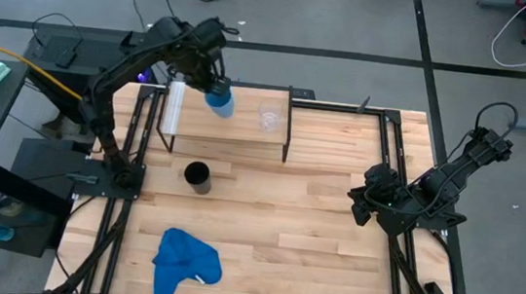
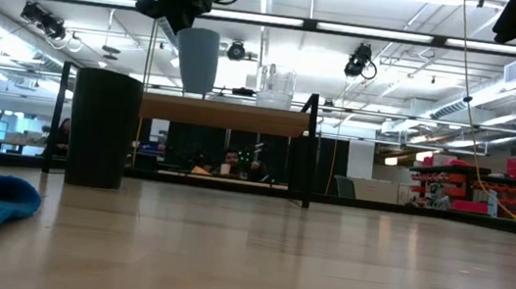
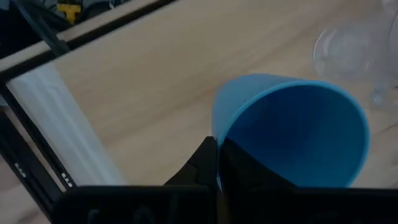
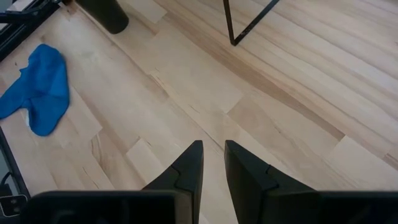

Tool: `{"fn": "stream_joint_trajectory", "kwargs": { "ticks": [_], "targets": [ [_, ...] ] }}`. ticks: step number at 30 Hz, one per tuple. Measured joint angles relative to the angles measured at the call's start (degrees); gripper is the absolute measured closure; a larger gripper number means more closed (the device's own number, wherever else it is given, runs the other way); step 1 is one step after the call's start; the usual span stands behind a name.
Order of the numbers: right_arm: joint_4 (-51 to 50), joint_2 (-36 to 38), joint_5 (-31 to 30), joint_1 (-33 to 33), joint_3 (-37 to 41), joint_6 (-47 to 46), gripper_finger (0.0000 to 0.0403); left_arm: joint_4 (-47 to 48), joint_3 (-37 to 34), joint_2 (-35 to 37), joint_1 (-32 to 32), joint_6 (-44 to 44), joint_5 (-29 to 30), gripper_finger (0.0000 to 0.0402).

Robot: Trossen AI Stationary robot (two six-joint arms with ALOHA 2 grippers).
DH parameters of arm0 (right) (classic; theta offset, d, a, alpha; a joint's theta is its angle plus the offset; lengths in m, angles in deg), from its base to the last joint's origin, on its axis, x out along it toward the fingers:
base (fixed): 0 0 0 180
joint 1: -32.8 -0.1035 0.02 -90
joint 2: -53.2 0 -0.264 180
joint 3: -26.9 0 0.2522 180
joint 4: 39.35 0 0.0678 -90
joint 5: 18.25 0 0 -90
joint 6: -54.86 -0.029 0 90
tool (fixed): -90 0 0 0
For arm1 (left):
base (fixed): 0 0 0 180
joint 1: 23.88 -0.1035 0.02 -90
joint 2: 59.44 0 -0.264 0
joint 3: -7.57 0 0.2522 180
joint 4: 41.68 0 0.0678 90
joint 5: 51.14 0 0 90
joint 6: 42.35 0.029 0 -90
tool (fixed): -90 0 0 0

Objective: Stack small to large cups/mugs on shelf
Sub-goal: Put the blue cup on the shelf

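Next, my left gripper puts the light-blue cup down on the shelf board (image 1: pixel 229 120) (image 3: pixel 268 128) next to the small clear cup.
My left gripper (image 1: pixel 213 81) is shut on the light-blue cup (image 1: pixel 220 99), which hangs just above the left part of the shelf (image 1: pixel 235 129). To its right, the small clear cup (image 1: pixel 269 116) stands on the shelf board, also visible in the low view (image 2: pixel 276 86). The black cup (image 1: pixel 197 175) stands upright on the table in front of the shelf. At the table's right side my right gripper (image 4: pixel 213 162) waits above bare wood, open with a narrow gap and nothing between its fingers. My left gripper holds the light-blue cup by its rim (image 3: pixel 217 155), with one finger inside the cup and one finger (image 3: pixel 198 167) outside its wall. The fingers come steeply from above. The cup (image 2: pixel 198 58) hangs below them, mouth up, its base just clear of the shelf board.
A white strip (image 1: pixel 174 106) lies along the shelf's left end, close beside the held cup. A blue cloth (image 1: pixel 184 261) lies crumpled on the table near the front edge. Bare tabletop spreads between the black cup and my right arm.
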Motion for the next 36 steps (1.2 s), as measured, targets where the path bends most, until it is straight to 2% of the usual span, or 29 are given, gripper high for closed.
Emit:
{"fn": "stream_joint_trajectory", "kwargs": {
  "ticks": [16,36],
  "targets": [
    [0.0,0.0,-0.4,0.0,0.0,0.1,0.033,0.0,-1.3,-0.2,1.3,0.1,1.0,0.0393],
    [0.1,0.0,-1.6,0.0,0.0,0.2,0.033,-1.0,-1.3,-4.1,2.1,0.5,1.9,0.0393]
  ]
}}
